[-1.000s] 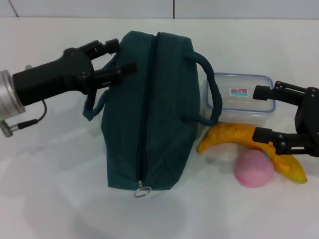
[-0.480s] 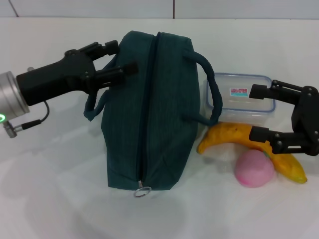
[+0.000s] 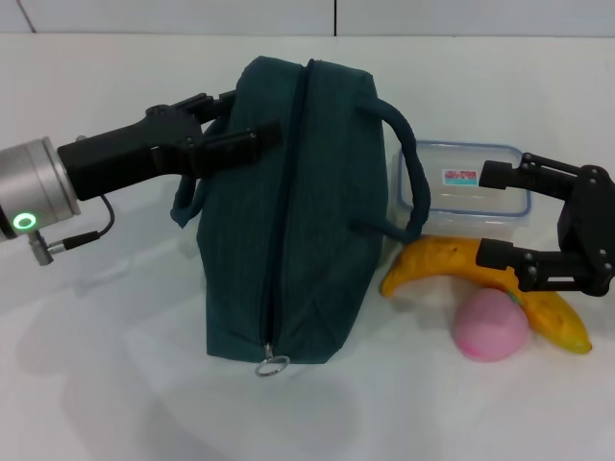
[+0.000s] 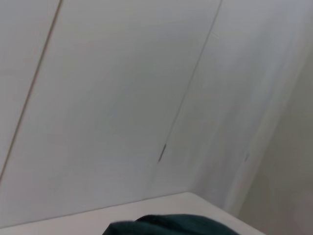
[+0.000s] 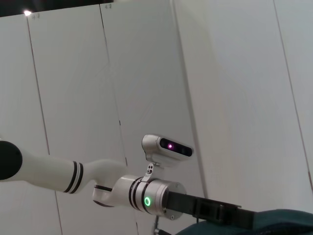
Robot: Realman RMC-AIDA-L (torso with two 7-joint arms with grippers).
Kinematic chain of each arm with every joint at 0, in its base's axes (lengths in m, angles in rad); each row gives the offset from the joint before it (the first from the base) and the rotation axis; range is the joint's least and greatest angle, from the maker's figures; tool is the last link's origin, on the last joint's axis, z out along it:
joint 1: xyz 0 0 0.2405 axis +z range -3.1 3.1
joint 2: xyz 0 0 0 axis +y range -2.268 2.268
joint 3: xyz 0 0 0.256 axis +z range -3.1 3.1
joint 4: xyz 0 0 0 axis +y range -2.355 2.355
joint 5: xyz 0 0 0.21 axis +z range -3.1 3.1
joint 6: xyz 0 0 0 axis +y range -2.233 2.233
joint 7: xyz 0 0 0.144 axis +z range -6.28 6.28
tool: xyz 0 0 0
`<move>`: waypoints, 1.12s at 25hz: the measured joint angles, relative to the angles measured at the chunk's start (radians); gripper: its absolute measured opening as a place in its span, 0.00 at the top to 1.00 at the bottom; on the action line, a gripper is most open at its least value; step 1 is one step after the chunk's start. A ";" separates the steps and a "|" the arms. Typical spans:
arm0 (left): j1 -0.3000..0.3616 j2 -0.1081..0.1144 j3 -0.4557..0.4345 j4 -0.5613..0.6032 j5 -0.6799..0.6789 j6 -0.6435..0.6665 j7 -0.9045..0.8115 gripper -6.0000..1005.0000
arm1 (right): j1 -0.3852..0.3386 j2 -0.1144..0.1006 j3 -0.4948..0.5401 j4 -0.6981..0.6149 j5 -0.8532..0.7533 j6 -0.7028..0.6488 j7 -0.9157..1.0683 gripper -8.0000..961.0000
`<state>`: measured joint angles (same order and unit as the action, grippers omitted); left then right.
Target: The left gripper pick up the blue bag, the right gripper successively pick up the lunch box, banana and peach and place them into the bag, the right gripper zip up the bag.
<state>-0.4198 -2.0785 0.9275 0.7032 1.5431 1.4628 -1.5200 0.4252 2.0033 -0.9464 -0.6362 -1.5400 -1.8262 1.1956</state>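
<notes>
My right gripper is going to close next on the short side (image 3: 529, 189) of the lunch box that faces away from the blue bag.
The dark blue bag (image 3: 298, 221) lies on the white table, its zipper shut, with the ring pull (image 3: 273, 365) at the near end. My left gripper (image 3: 235, 122) is open, its fingers either side of the bag's upper left edge, above the left handle (image 3: 183, 204). The clear lunch box (image 3: 461, 187), the banana (image 3: 442, 261) and the pink peach (image 3: 490, 325) lie to the right of the bag. My right gripper (image 3: 495, 216) is open, over the lunch box's near edge and the banana. An edge of the bag shows in the left wrist view (image 4: 166, 225) and in the right wrist view (image 5: 283, 223).
The bag's right handle (image 3: 408, 163) arches towards the lunch box. The right wrist view shows my left arm (image 5: 161, 200) reaching to the bag, with white wall panels behind. The white table (image 3: 115, 365) extends in front and to the left.
My left gripper has moved right, closer onto the bag's upper left edge. My right gripper has shifted slightly left over the lunch box and banana.
</notes>
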 joint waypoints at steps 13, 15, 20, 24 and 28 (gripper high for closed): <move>-0.008 -0.004 0.000 -0.006 0.001 -0.010 0.009 0.32 | -0.008 0.005 0.010 0.076 0.017 0.003 -0.085 0.12; -0.012 -0.005 0.001 -0.009 0.004 -0.010 0.006 0.39 | -0.009 0.006 0.041 0.128 0.024 0.004 -0.111 0.12; -0.020 -0.006 -0.002 -0.010 -0.001 -0.013 -0.034 0.53 | -0.002 0.009 0.156 0.284 0.027 0.004 -0.192 0.12; -0.026 -0.002 -0.006 -0.014 -0.003 -0.016 -0.041 0.57 | 0.003 0.019 0.246 0.429 0.065 0.005 -0.274 0.12; -0.026 -0.003 -0.008 -0.018 -0.012 -0.018 -0.033 0.67 | 0.009 0.021 0.258 0.588 0.210 0.035 -0.273 0.13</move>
<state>-0.4461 -2.0817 0.9196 0.6852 1.5307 1.4448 -1.5526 0.4341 2.0244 -0.6881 -0.0485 -1.3299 -1.7913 0.9225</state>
